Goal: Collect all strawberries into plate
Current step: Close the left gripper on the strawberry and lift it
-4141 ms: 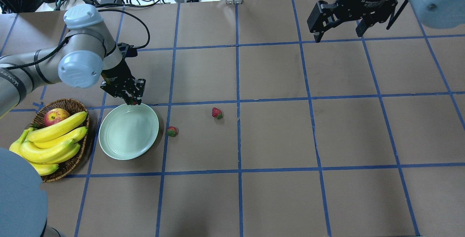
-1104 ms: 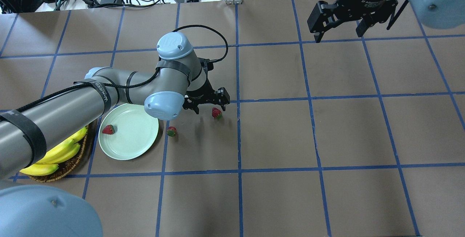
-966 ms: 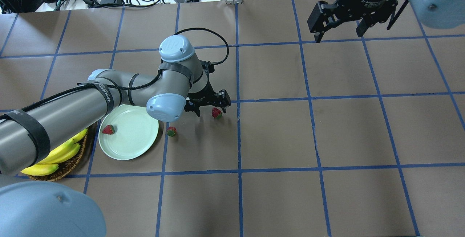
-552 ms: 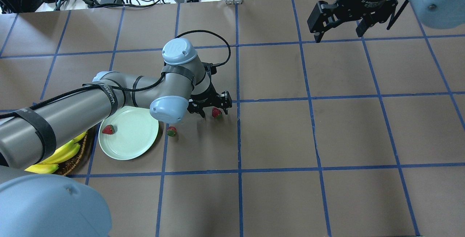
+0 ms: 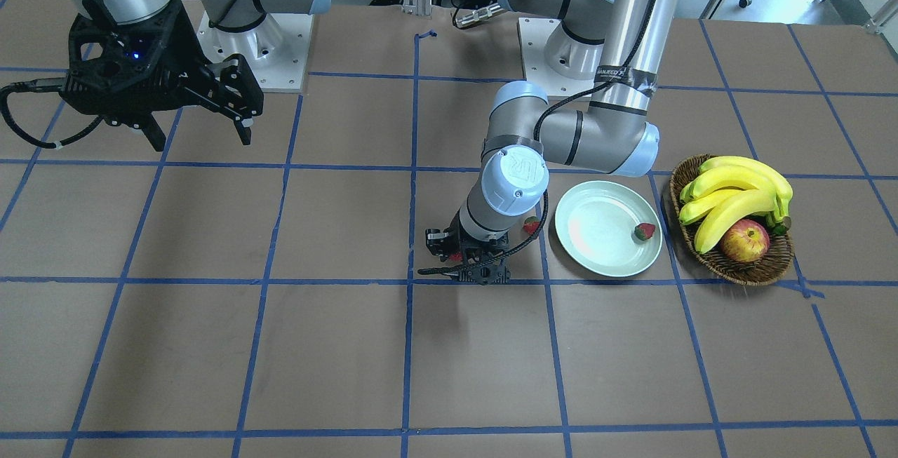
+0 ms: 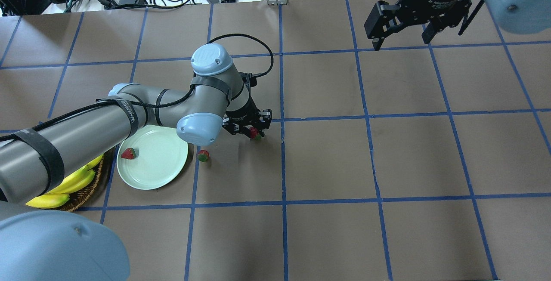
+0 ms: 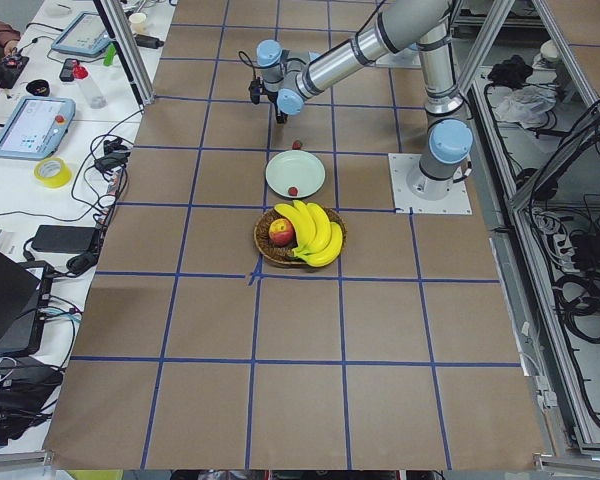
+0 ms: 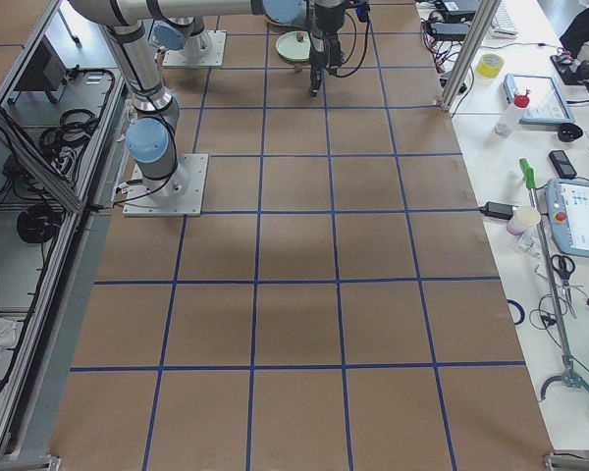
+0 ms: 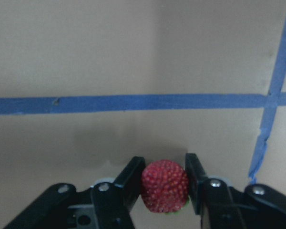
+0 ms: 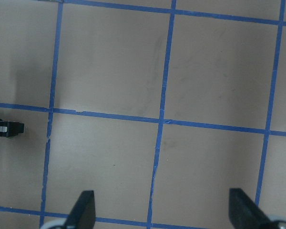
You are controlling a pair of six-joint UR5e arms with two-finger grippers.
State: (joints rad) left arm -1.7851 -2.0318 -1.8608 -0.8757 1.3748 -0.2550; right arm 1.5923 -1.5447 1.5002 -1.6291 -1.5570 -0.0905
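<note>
I should let go of the strawberry in my left gripper near the middle of the mint-green plate [image 5: 599, 234], beside the strawberry inside it.
My left gripper [image 6: 252, 130] is down at the table and shut on a strawberry [image 9: 164, 185]; the left wrist view shows both fingers pressed against its sides. The same strawberry [image 6: 254, 133] shows between the fingers from overhead. A second strawberry [image 6: 203, 155] lies on the table just right of the mint-green plate [image 6: 159, 165]. A third strawberry [image 6: 128, 153] lies inside the plate near its left rim. My right gripper [image 6: 402, 35] hangs open and empty at the far right, high above the table; its fingers [image 10: 83, 210] stand wide apart.
A wicker basket [image 5: 733, 272] with bananas [image 5: 729, 191] and an apple [image 5: 745, 240] stands right beside the plate [image 5: 596, 233], on the side away from the table strawberries. My left arm reaches over the basket and the plate's far edge. Cables and boxes lie beyond the table's far edge.
A strawberry carried earlier now lies in the plate. My left arm swung right to the farthest strawberry, lowered, and its fingers closed on it. The right arm has not moved.
</note>
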